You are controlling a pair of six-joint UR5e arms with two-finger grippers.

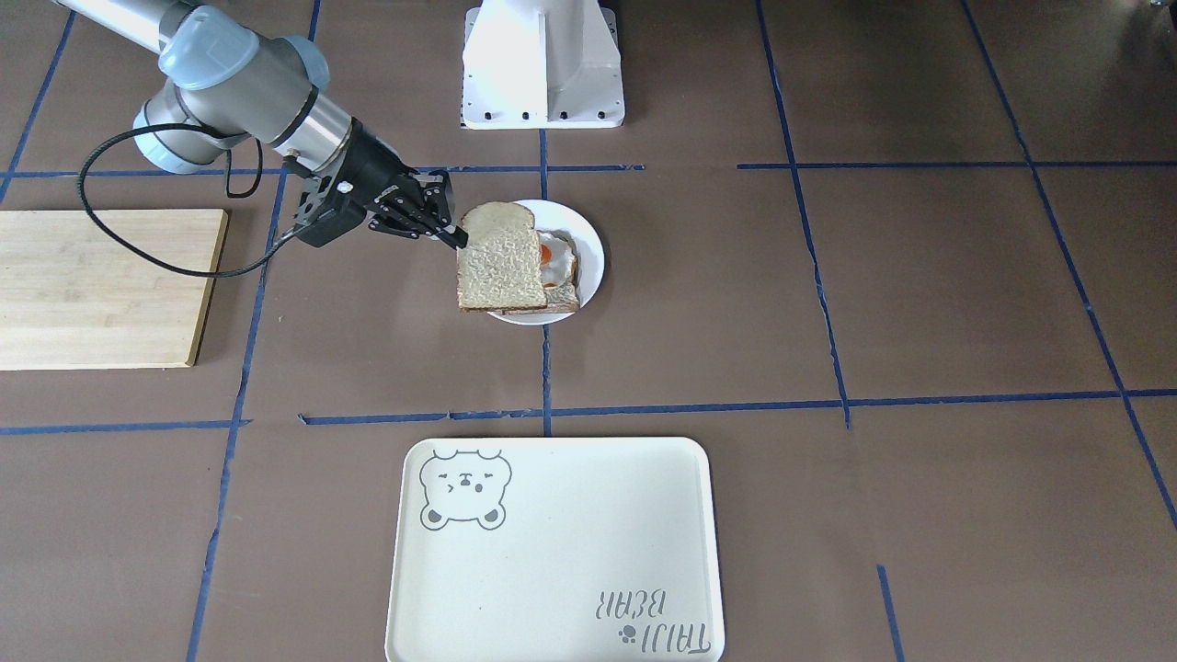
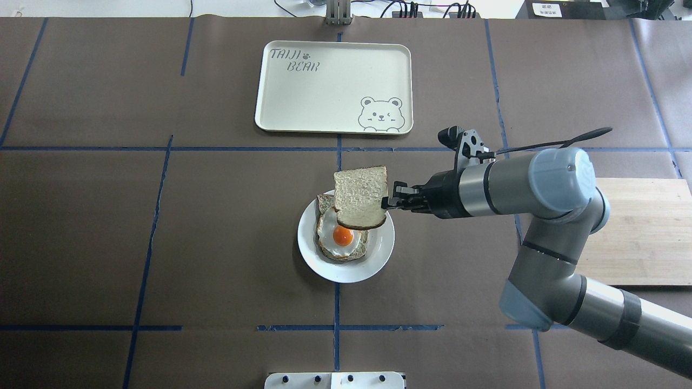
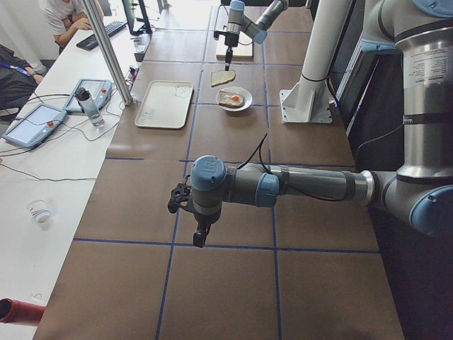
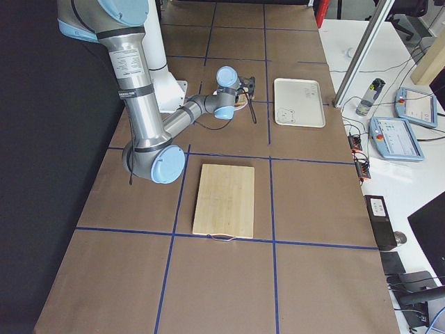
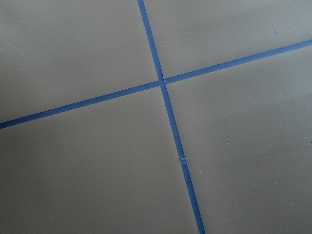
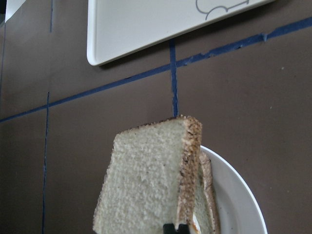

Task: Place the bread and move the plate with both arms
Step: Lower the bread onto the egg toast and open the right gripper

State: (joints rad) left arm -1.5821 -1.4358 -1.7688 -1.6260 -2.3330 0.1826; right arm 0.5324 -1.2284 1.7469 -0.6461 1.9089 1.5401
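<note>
The bread, now tilted just above the plate's right side, will be released by my right gripper so that it lies on top of the fried egg on the other slice [image 1: 541, 259].
My right gripper [image 1: 457, 241] [image 2: 385, 203] is shut on the bread [image 1: 501, 262] [image 2: 361, 195], pinching its edge. It holds the slice tilted, just above the far side of the white plate [image 1: 591, 241] [image 2: 380, 253]. On the plate lies another slice bearing a fried egg [image 2: 341, 237]. The right wrist view shows the bread [image 6: 146, 180] close up, with the plate rim [image 6: 239, 200] below it. My left gripper [image 3: 200, 237] shows only in the exterior left view, far from the plate over bare table. I cannot tell whether it is open or shut.
A cream bear tray [image 1: 552, 552] [image 2: 324, 92] lies beyond the plate, away from the robot. A bamboo cutting board [image 1: 101, 285] [image 2: 638, 232] lies on the robot's right side. The white pedestal [image 1: 542, 64] stands at the robot's edge.
</note>
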